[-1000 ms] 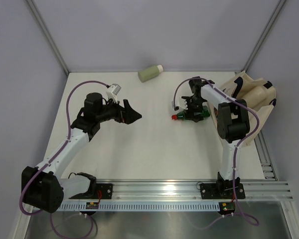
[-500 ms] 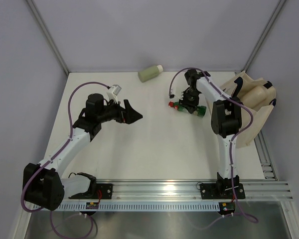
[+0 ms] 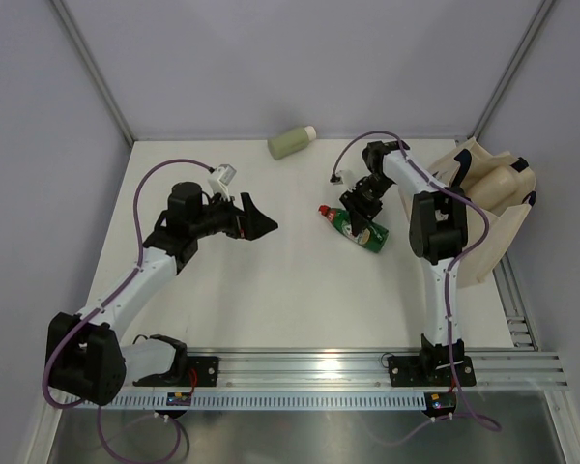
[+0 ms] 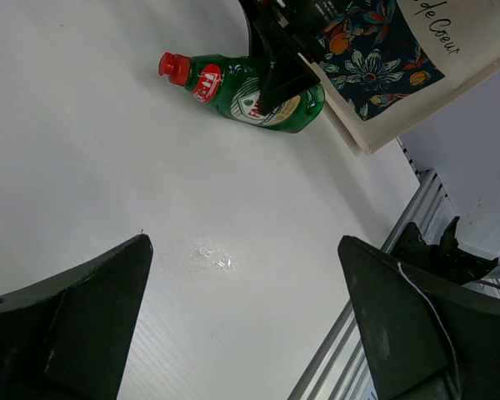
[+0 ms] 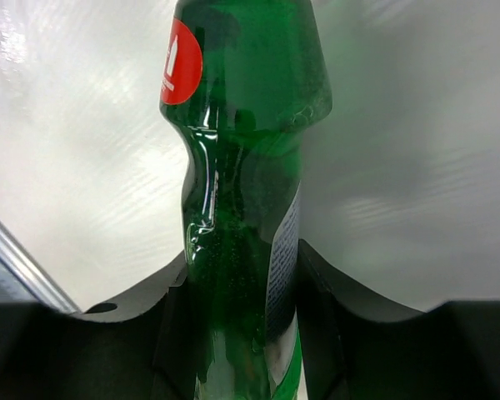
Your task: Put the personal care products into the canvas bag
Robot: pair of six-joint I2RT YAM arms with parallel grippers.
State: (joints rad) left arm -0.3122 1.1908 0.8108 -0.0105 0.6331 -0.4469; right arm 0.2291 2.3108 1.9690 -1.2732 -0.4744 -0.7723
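Observation:
The robot's right gripper should release the green bottle inside the canvas bag [image 3: 416,221], against the side of the bag that faces the middle of the table.
A green bottle [image 3: 356,225] with a red cap lies slanted right of the table's middle, cap toward the left. My right gripper [image 3: 362,203] is shut on its body. In the right wrist view the bottle [image 5: 242,208] fills the gap between the two black fingers [image 5: 133,308]. The left wrist view shows the same bottle [image 4: 250,82] beside the canvas bag [image 4: 383,50]. The beige canvas bag [image 3: 493,193] sits at the far right. A pale sage-green bottle [image 3: 291,142] lies at the back wall. My left gripper [image 3: 261,223] hangs open over the left half, holding nothing [image 4: 242,250].
An aluminium rail [image 3: 367,367] runs along the near edge, and another rail [image 3: 517,309] runs down the right side by the bag. Grey enclosure walls stand at the back and on both sides. A black part [image 3: 159,353] rests by the left arm's base.
My right gripper has shut on the green bottle and swung it; the cap now points up-left and the bottle looks larger, as if raised. The left arm has barely moved.

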